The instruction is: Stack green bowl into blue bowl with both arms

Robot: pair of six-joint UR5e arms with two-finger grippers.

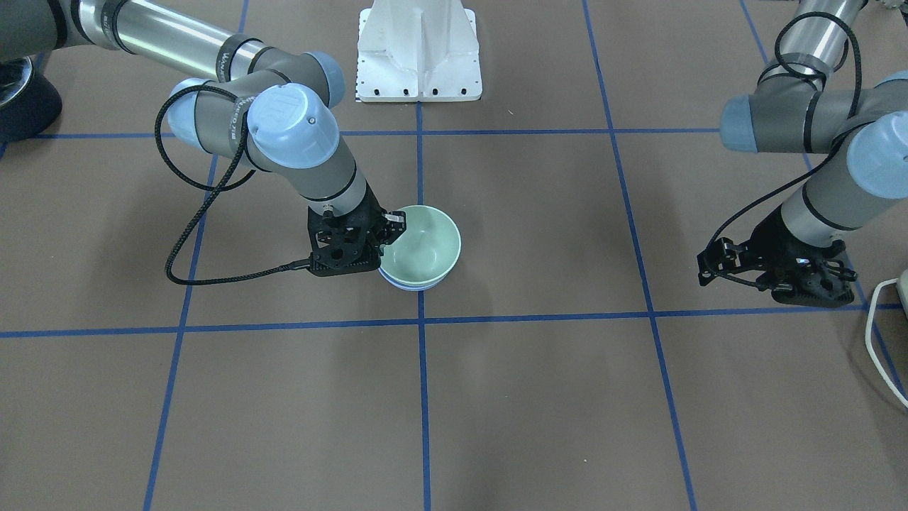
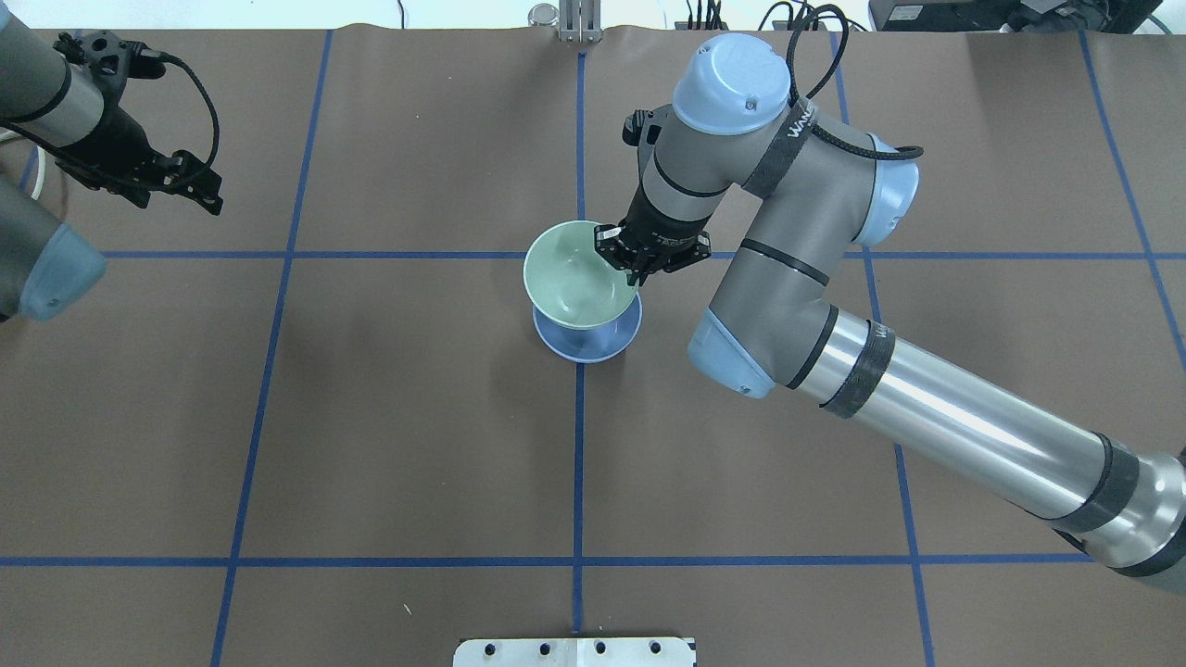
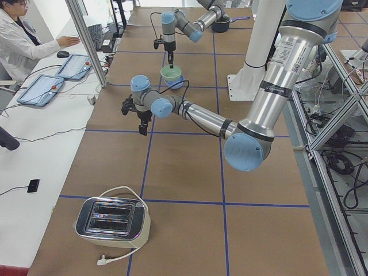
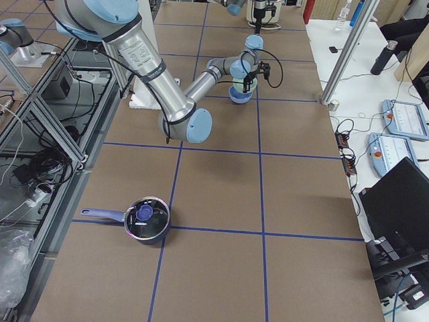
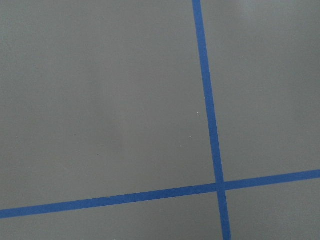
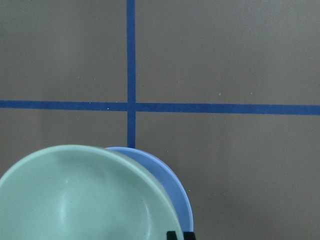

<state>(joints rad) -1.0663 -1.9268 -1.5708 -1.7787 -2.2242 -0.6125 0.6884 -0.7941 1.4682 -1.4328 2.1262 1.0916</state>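
Note:
Next, my right gripper lets go of the green bowl inside the blue bowl on the tape line (image 1: 416, 253) (image 6: 116, 212).
The green bowl (image 1: 420, 245) is held tilted above the blue bowl (image 1: 415, 285), which sits at the table's middle, on a tape line. In the overhead view the green bowl (image 2: 579, 275) covers most of the blue bowl (image 2: 593, 341). My right gripper (image 2: 636, 270) is shut on the green bowl's rim and also shows in the front view (image 1: 389, 226). The right wrist view shows the green bowl (image 6: 75, 200) over the blue bowl (image 6: 172, 190). It is not yet seated. My left gripper (image 2: 196, 187) is open and empty, far off at its own side (image 1: 816, 291).
The white mounting post (image 1: 418, 50) stands at the robot's side of the table. A toaster (image 3: 112, 218) stands at the left end, with its white cable (image 1: 879, 341). A lidded pot (image 4: 146, 220) stands at the right end. An operator (image 3: 17, 40) sits beyond the table.

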